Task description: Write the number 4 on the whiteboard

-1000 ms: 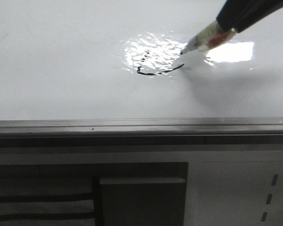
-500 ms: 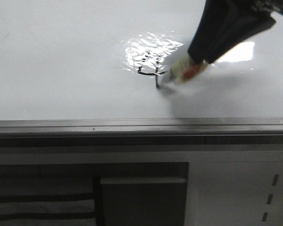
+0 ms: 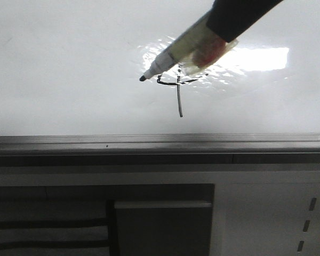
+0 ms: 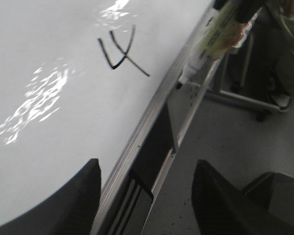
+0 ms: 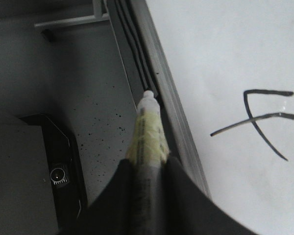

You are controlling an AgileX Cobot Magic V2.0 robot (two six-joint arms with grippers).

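Note:
Next, I move my left gripper to the marker in my right gripper and close it on its white end (image 3: 164, 62) (image 4: 192, 64), just behind the dark tip.
The whiteboard (image 3: 69, 64) is a glossy white board with a rippled light reflection. A thin dark number 4 (image 3: 178, 90) with a long stem is drawn on it; it also shows in the left wrist view (image 4: 120, 51) and the right wrist view (image 5: 262, 120). My right gripper (image 5: 147, 164) is shut on a marker (image 3: 173, 53), whose dark tip (image 3: 143, 78) hangs lifted just left of the 4. The marker also shows in the left wrist view (image 4: 213, 39). My left gripper (image 4: 146, 169) is open and empty over the board's edge rail.
A grey metal edge rail (image 3: 149, 141) runs along the board's near side. Below it stands a white cabinet with dark panels (image 3: 160, 218). A speckled grey floor (image 5: 98, 107) and a black device (image 5: 59, 166) lie beside the board.
The marker drew the long vertical stem of the 4, then lifted off and swung up and left; its tip now hangs left of the figure.

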